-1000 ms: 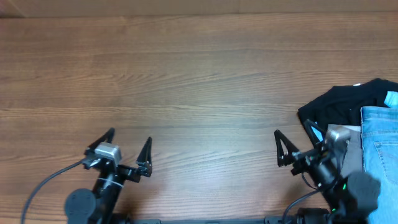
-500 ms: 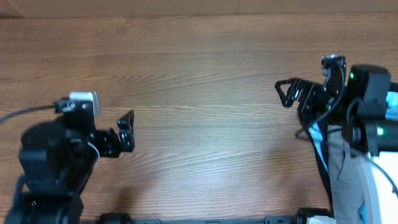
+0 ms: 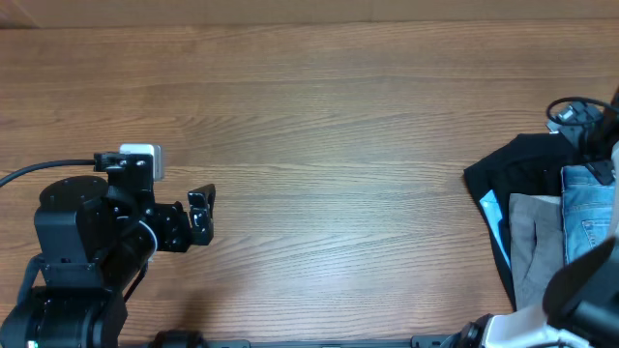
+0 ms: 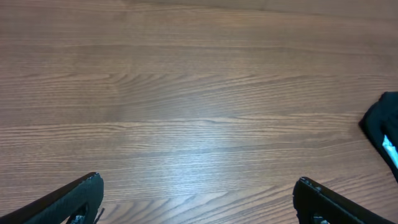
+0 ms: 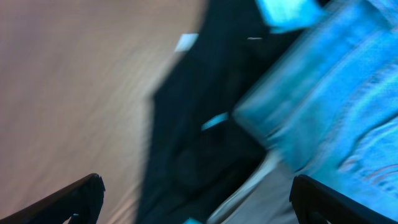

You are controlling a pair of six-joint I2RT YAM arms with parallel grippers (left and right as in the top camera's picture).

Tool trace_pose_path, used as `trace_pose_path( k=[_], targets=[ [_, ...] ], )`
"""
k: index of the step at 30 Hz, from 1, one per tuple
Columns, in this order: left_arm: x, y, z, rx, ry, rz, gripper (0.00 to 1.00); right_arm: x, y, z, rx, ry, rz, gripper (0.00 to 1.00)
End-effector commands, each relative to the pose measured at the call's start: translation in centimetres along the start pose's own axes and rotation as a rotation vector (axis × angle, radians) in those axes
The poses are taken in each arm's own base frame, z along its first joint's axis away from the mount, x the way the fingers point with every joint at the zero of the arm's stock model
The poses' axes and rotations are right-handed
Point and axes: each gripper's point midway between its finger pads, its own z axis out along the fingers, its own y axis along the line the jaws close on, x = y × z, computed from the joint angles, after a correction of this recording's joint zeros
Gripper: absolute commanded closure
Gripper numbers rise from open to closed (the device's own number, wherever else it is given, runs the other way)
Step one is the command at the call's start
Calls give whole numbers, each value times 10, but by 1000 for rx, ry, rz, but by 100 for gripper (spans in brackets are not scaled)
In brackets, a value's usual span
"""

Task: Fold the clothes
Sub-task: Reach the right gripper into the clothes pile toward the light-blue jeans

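The robot's right gripper needs to close on the jeans' waistband (image 3: 582, 169) (image 5: 261, 94), at the edge beside the black garment, to lift the light-blue jeans off the pile.
The light-blue jeans (image 3: 586, 211) lie folded in a pile at the table's right edge, over a grey garment (image 3: 533, 246) and a black garment (image 3: 520, 170). My right arm (image 3: 592, 124) reaches over that pile at the frame's edge, where its jaws show from overhead. The blurred right wrist view has my right gripper (image 5: 197, 179) open above the pile, with the jeans (image 5: 336, 106) to the right of the jaws and the black cloth (image 5: 199, 130) under them. My left gripper (image 3: 200, 217) stands open and empty over bare wood at the left, its fingers (image 4: 74, 200) wide apart.
The wooden table (image 3: 319, 145) stretches wide between the two arms. A corner of the black garment (image 4: 384, 127) shows at the right edge of the left wrist view. A light-blue label (image 3: 491, 206) sits on the black garment.
Both grippers have left the front edge. The left arm has lifted, and its gripper faces the table's far edge. The right arm has swung to the far right over the pile.
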Motion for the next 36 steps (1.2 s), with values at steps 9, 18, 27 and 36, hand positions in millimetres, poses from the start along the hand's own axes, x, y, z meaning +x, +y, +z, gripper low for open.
trace_pose_path(
  k=[9,18,27,36],
  targets=[
    [-6,-7,-5,29,-15,28,0,3,-39,89,201,99,56,11],
    [-5,-10,-3,47,-7,27,0,14,-72,106,392,118,99,33],
    [-5,-10,-3,47,-7,27,0,-8,-63,86,349,68,119,95],
    [-5,-10,-3,47,-7,27,0,-81,-20,-49,76,-208,125,96]
  ],
)
